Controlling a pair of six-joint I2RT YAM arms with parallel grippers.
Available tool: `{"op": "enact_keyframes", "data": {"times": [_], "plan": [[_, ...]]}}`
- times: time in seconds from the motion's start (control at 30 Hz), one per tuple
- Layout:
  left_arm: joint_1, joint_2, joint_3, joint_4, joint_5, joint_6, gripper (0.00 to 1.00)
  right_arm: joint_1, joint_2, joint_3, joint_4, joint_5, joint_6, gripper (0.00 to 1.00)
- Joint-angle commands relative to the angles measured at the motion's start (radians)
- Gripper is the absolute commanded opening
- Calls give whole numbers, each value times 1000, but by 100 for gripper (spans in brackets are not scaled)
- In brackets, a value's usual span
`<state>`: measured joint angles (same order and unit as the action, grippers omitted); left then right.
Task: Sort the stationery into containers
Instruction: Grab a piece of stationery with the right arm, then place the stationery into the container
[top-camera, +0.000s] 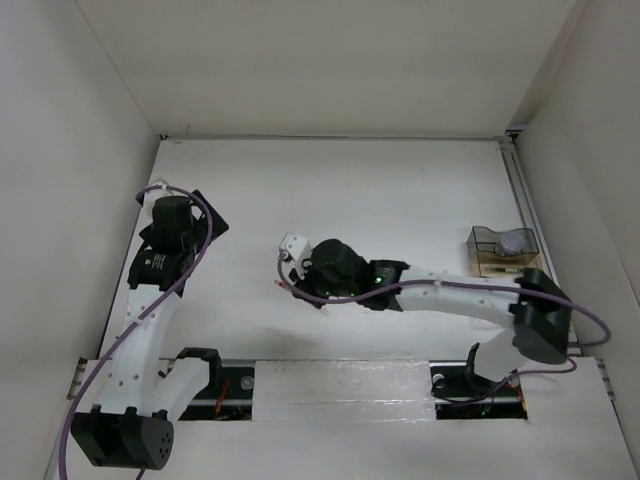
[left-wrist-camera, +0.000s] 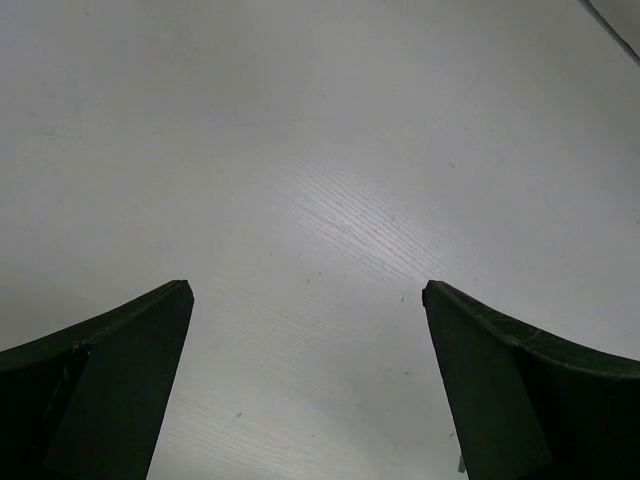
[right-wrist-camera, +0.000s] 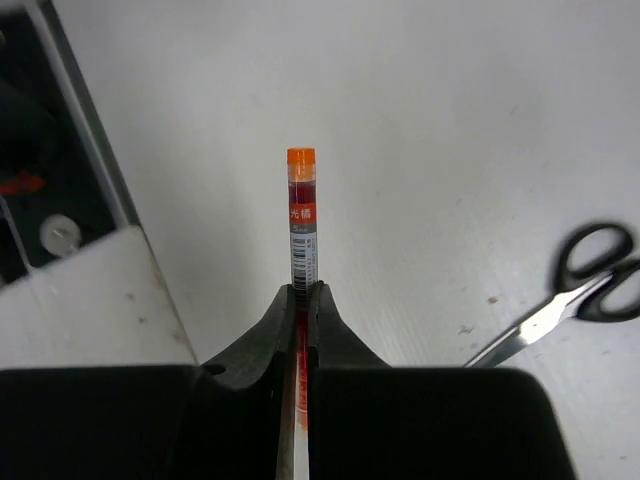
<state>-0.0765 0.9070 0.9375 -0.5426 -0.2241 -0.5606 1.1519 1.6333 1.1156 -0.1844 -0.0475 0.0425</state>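
Next, my right gripper releases the orange-capped red pen in the smoky transparent box (top-camera: 505, 271), where I should leave it beside the greyish-purple disc. The pen is now held above the white table.
My right gripper (right-wrist-camera: 305, 288) is shut on a thin red pen (right-wrist-camera: 302, 215) with an orange cap, which sticks out past the fingertips above the white table. In the top view this gripper (top-camera: 292, 277) is near the table's middle, with the pen's red tip (top-camera: 276, 283) showing. Black-handled scissors (right-wrist-camera: 585, 290) lie to its right on the table. A smoky transparent box (top-camera: 487, 262) at the right holds the greyish-purple disc (top-camera: 515, 240). My left gripper (left-wrist-camera: 305, 290) is open and empty over bare table at the left (top-camera: 205, 222). The green pen and the other red pen are out of view.
White enclosure walls stand on the left, back and right. A metal rail (top-camera: 522, 200) runs along the table's right edge. The near-edge mounting plate with a black slot (right-wrist-camera: 60, 200) lies left of my right gripper.
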Motion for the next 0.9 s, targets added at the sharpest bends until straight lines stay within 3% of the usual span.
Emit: {"op": "enact_keyframes", "data": {"times": [0.0,0.1,0.13,0.2,0.27,0.3,0.33,0.37,0.43,0.47,0.57,0.6,0.7,0.87], "plan": [[3,-31,7,15,-26,-10,100,-10,-193,-20,172,74,42,0],[3,-42,7,15,-26,-10,100,-56,-341,-95,195,278,131,0],[3,-42,7,15,-26,-10,100,-114,-375,-133,195,407,163,0],[3,-42,7,15,-17,-10,100,-205,-476,-163,154,515,299,0],[3,-42,7,15,-17,-10,100,-390,-539,-186,25,670,438,0],[3,-51,7,24,-6,-10,100,-467,-591,-186,-113,717,597,0],[3,-51,7,24,-6,-10,100,-548,-613,-195,-115,718,670,0],[3,-51,7,24,-6,-10,100,-711,-637,-195,-218,718,724,0],[3,-51,7,24,3,-10,100,-864,-716,-256,-234,687,783,0],[3,-51,7,24,3,-1,100,-1003,-742,-278,-246,649,799,0],[3,-51,7,24,3,-1,100,-1191,-820,-358,-271,592,896,0],[3,-51,7,24,3,-1,100,-1304,-834,-375,-288,548,918,0],[3,-69,7,24,3,-1,100,-1453,-895,-436,-296,479,991,0],[3,-79,-2,24,3,-1,100,-1512,-878,-493,-219,451,991,0]]}}
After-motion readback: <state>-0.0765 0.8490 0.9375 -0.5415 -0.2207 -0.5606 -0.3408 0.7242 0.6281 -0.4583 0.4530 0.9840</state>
